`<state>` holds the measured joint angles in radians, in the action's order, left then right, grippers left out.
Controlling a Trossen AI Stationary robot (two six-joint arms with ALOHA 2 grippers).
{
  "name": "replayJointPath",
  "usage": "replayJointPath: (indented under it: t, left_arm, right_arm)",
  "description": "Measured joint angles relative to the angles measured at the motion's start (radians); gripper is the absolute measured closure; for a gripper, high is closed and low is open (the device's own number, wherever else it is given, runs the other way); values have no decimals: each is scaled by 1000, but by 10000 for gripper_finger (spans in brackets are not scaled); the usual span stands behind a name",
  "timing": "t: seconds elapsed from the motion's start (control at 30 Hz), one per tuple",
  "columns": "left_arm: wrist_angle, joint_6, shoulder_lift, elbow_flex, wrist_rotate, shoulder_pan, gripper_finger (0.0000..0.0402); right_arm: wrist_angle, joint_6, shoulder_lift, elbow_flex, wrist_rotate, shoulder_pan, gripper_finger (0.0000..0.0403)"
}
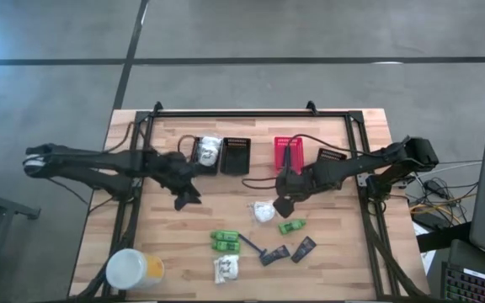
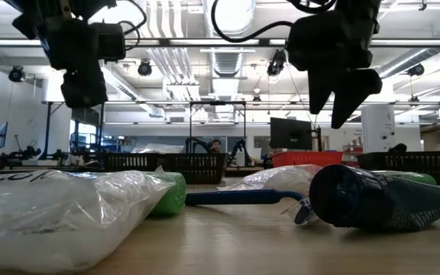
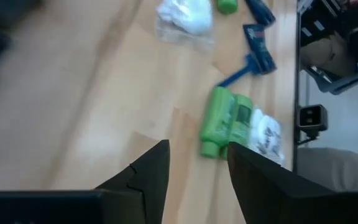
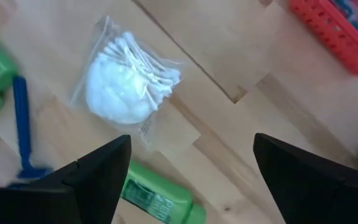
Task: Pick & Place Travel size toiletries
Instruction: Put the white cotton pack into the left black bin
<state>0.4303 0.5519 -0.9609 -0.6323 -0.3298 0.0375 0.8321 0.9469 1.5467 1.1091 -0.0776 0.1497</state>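
Next, I move my left gripper next to the white packet beside the pair of green packs, then close it on the packet's corner (image 1: 217,263) (image 3: 255,142) nearest the green packs' caps.
The travel size toiletries lie loose on the wooden table: a white packet of cotton swabs (image 1: 263,212) (image 4: 124,87), one green pack (image 1: 291,225), a pair of green packs (image 1: 224,242) (image 3: 224,121), a blue razor (image 1: 255,248), two dark capped tubes (image 1: 274,252) (image 1: 303,248) and a second white packet (image 1: 226,269). My right gripper (image 1: 285,202) (image 4: 192,140) hangs open just above the table, beside the swab packet. My left gripper (image 1: 188,194) (image 3: 197,149) hangs open over bare wood left of the items, with nothing between its fingers.
At the table's far side stand a black basket (image 1: 207,153) with a white packet in it, another black basket (image 1: 236,156), a red basket (image 1: 286,151) and a third black one (image 1: 331,156). A white-and-yellow tub (image 1: 133,271) stands at the near left corner.
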Motion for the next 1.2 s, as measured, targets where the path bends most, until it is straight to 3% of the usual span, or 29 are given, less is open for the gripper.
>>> replayJointPath:
  t: [0.27, 0.5, 0.83, 1.2]
  left_arm:
    - [-200, 253, -129, -5, 285, -389, 241]
    - [-356, 568, -334, -34, 384, -592, 241]
    - [-404, 663, -677, -197, 400, -616, 241]
    - [-386, 610, -742, -247, 393, -616, 241]
  right_arm:
    - [2, -200, 0, 0, 3, 43, 51]
    - [1, -337, 0, 0, -4, 91, 40]
    - [-1, -404, 0, 0, -34, 113, 39]
    - [-14, -404, 0, 0, -56, 119, 39]
